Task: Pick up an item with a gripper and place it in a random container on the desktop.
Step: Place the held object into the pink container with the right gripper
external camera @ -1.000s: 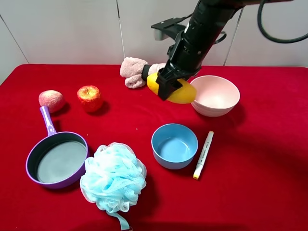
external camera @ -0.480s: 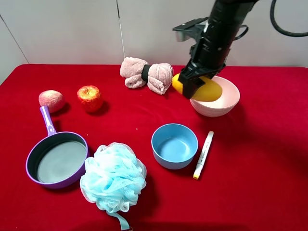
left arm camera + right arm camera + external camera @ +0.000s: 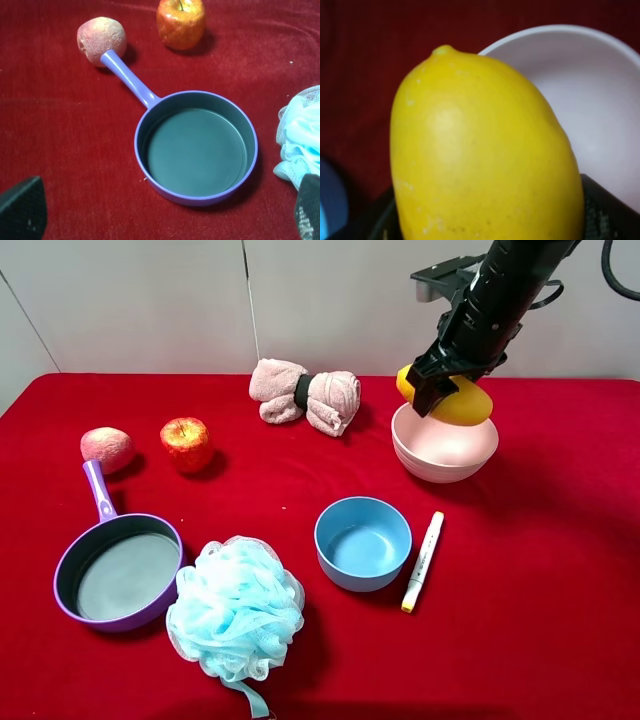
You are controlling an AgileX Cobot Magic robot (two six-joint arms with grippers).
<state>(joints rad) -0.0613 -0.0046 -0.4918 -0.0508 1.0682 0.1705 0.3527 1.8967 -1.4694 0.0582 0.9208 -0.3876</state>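
Note:
The robot's right gripper needs to release the yellow mango-like fruit inside the pale pink bowl (image 3: 440, 439) (image 3: 590, 135) behind the white marker.
My right gripper (image 3: 437, 392) is shut on the yellow mango-like fruit (image 3: 462, 403) and holds it just above the pale pink bowl (image 3: 444, 450) at the back right of the red desktop (image 3: 560, 570). In the right wrist view the fruit (image 3: 480, 150) fills the frame, with the pink bowl (image 3: 590, 100) behind it. My left gripper (image 3: 160, 212) is open and empty above the purple handled pan (image 3: 196, 147); only its dark fingertips (image 3: 22, 207) show. The left arm is not in the high view.
The purple pan (image 3: 118, 565), a pinkish round fruit (image 3: 107, 448) and a red apple (image 3: 186, 443) lie at the left. A blue mesh sponge (image 3: 235, 608), a blue bowl (image 3: 363, 542) and a white marker (image 3: 422, 561) lie in front. A rolled pink towel (image 3: 305, 392) is at the back.
My right gripper has carried the yellow fruit rightward, from left of the pink bowl to above it. Nothing else has moved.

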